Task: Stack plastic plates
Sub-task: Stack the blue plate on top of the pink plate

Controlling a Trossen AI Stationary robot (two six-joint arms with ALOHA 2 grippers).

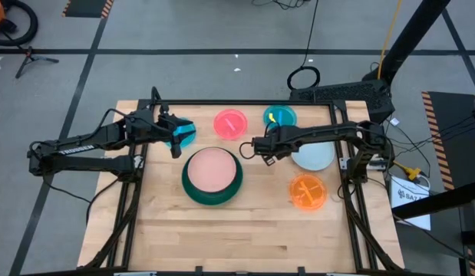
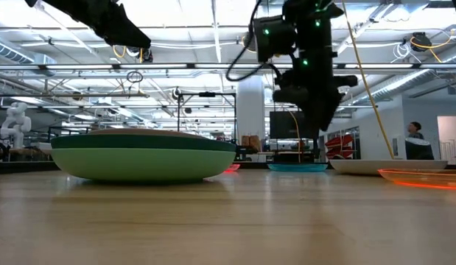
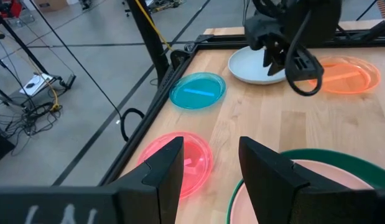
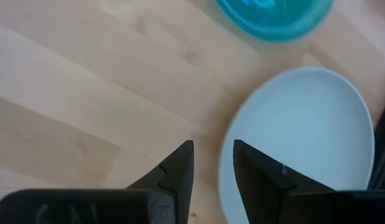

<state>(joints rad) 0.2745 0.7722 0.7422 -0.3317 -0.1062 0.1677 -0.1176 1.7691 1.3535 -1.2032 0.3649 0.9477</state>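
The pale blue plate's rim (image 1: 292, 159) (image 4: 221, 177), on the side facing the stack of plates, should be the next place my right gripper goes to and closes.
A stack of plates (image 1: 212, 176) sits mid-table: a light green one at the bottom (image 2: 139, 163), dark green above it and pale pink on top. The hot pink plate (image 1: 230, 124), cyan plate (image 1: 279, 116), pale blue plate (image 1: 314, 157) and orange plate (image 1: 308, 192) each lie flat on the table. My left gripper (image 1: 178, 140) hovers open and holds nothing, left of the stack; its wrist view shows the hot pink plate (image 3: 191, 158) ahead. My right gripper (image 1: 256, 146) is open, raised between the stack and the pale blue plate (image 4: 304, 137).
The black table frame (image 1: 222, 103) runs along the far edge behind the small plates. Bare wood (image 1: 222, 238) spreads across the near half of the table. A person (image 2: 415, 141) stands far off in the room.
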